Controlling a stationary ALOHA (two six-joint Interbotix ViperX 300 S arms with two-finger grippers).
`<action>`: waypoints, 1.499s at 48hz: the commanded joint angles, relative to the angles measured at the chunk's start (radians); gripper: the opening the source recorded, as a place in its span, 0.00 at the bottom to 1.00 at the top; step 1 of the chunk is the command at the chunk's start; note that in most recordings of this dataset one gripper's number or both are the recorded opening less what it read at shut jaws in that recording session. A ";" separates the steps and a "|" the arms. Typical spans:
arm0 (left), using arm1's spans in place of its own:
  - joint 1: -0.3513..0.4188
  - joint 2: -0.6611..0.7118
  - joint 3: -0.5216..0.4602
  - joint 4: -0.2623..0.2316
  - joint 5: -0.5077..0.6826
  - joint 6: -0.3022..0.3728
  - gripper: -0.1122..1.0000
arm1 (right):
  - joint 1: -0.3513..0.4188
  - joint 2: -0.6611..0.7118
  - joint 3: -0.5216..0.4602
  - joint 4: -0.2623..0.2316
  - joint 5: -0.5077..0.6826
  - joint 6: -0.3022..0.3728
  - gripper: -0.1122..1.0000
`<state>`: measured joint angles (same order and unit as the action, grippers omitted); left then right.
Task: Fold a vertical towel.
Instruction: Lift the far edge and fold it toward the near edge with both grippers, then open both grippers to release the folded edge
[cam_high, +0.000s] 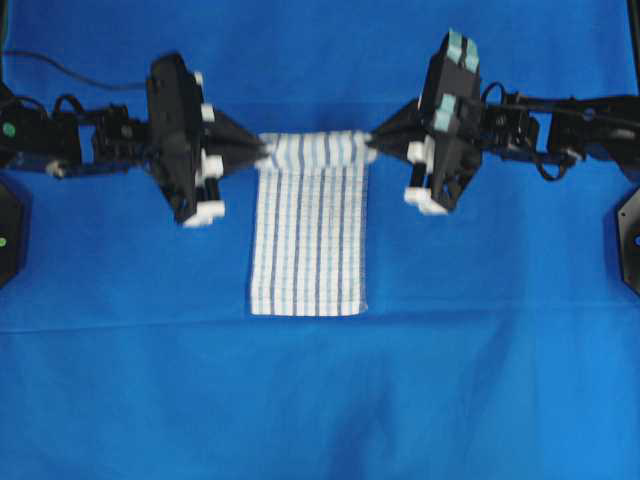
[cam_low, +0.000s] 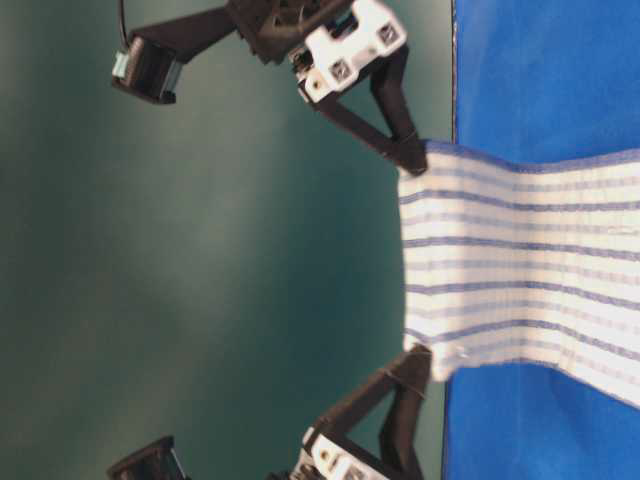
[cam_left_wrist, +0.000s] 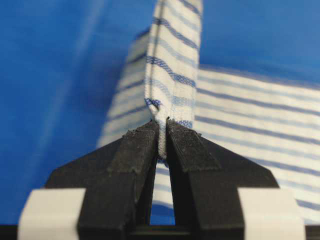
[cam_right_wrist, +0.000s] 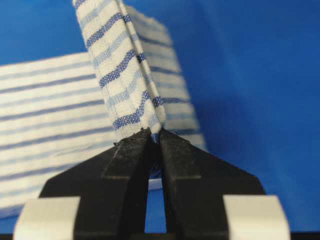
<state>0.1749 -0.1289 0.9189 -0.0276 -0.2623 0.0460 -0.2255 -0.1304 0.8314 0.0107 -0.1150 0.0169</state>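
My left gripper will release the towel's far corner, now lifted off the cloth, on top of the towel's near corner (cam_high: 258, 306) along the left gripper's side.
The white towel (cam_high: 310, 235) with dark-blue and light-blue stripes lies lengthwise in the middle of the overhead view. Its far end is lifted off the cloth and stretched between both grippers. My left gripper (cam_high: 262, 152) is shut on the far left corner, and the left wrist view shows the towel (cam_left_wrist: 172, 70) pinched between the black jaws of that gripper (cam_left_wrist: 163, 125). My right gripper (cam_high: 372, 142) is shut on the far right corner; in its wrist view the striped towel (cam_right_wrist: 122, 75) rises from the closed tips of the gripper (cam_right_wrist: 154, 134). The near end rests flat.
A large plain blue cloth (cam_high: 320, 400) covers the table under everything. Both black arms reach in from the left (cam_high: 60, 140) and right (cam_high: 560, 130) sides at the far half. A dark cable (cam_high: 70, 68) runs at the far left.
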 joint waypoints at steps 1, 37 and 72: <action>-0.052 -0.008 0.002 -0.002 -0.003 -0.017 0.14 | 0.034 -0.018 0.000 0.017 0.003 0.005 0.17; -0.293 0.120 0.002 -0.002 -0.009 -0.104 0.14 | 0.273 0.133 -0.003 0.189 -0.058 0.046 0.17; -0.308 0.130 -0.015 -0.002 -0.005 -0.103 0.14 | 0.287 0.149 -0.015 0.204 -0.055 0.048 0.17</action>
<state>-0.1243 0.0077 0.9158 -0.0276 -0.2623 -0.0583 0.0583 0.0245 0.8314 0.2117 -0.1718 0.0629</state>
